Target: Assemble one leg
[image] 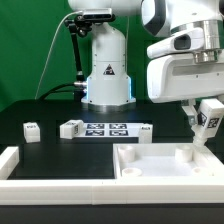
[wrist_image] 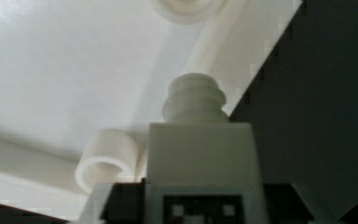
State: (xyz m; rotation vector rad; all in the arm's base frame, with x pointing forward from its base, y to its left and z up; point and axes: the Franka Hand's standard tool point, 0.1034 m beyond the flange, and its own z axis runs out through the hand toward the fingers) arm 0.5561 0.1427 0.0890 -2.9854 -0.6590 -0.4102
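Observation:
Next, my gripper releases the leg in the round socket at the white tray's near corner (image: 202, 168) (wrist_image: 107, 153), next to the front side of the tray.
My gripper (image: 203, 118) is shut on a leg (image: 209, 121), a chunky white piece with a black-and-white tag, and holds it above the far right corner of the large white tray-like part (image: 150, 170). In the wrist view the leg (wrist_image: 201, 140) fills the lower middle, and its ridged screw tip (wrist_image: 194, 95) points down toward the tray's raised wall (wrist_image: 247, 50). The gripper (wrist_image: 199, 203) clamps the leg's tagged end, with dark fingers (wrist_image: 130, 205) on either side. A round socket (wrist_image: 185, 8) shows in the tray's corner.
Three more white tagged pieces lie on the black table: one (image: 31, 130) at the exterior view's left, one (image: 72, 128) beside the marker board (image: 106, 128), and one (image: 145, 131) to the board's right. A white fence (image: 12, 160) runs along the front left. The robot base (image: 105, 75) stands behind.

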